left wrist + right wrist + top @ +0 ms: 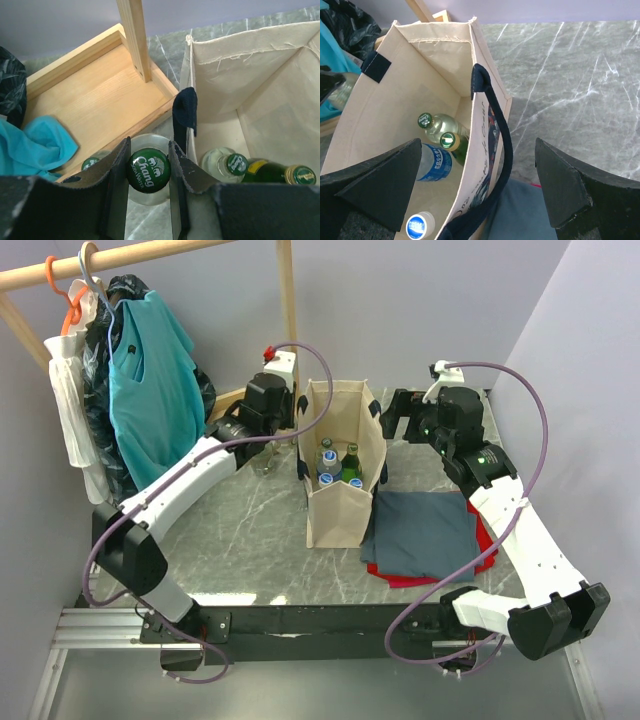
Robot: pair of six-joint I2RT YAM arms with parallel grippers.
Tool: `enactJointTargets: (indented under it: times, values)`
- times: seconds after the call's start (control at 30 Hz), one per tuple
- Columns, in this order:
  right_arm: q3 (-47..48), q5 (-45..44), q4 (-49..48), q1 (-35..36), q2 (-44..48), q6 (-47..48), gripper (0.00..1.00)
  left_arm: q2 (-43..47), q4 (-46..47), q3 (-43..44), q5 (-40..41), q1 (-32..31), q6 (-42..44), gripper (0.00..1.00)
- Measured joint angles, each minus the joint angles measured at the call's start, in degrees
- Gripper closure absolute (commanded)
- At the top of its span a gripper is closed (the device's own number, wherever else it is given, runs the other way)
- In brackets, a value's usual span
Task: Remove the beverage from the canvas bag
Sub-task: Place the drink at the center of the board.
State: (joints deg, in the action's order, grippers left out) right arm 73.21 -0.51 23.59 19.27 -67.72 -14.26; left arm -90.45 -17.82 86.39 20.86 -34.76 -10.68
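The Chang bottle, now held outside the bag, will be released by my left gripper on the table (286, 456) (146, 159), in the spot between the base of the wooden rack and the canvas bag.
The beige canvas bag (338, 502) with navy handles stands upright mid-table. Inside it stand a clear green-capped bottle (437, 123), a dark green bottle (451, 143) and three blue-labelled plastic bottles (436, 167). My left gripper (266, 444) is outside the bag, just left of its wall, and shut on the neck of a clear Chang soda water bottle (148, 169) with a green cap. My right gripper (393, 421) is wide open and empty. It hovers at the bag's right rim, with the wall and navy handle (499, 150) between its fingers.
A wooden rack base (95, 95) with an upright post (134, 35) lies behind the left gripper, and another green-capped bottle (91, 163) stands by it. Clothes (150, 380) hang at the back left. A folded grey-blue cloth (425, 530) lies on red cloth right of the bag.
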Motion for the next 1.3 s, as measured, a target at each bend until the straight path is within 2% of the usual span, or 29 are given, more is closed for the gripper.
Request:
enactJointTargets:
  times: [0.7, 1.3]
  values:
    - [0.0, -0.57, 0.07, 0.0, 0.0, 0.55, 0.0, -4.13, 13.14, -8.81, -0.02, 0.61, -2.91, 0.99]
    - [0.0, -0.63, 0.13, 0.0, -0.02, 0.74, 0.0, -7.72, 18.16, -10.84, 0.02, 0.83, -4.46, 0.99]
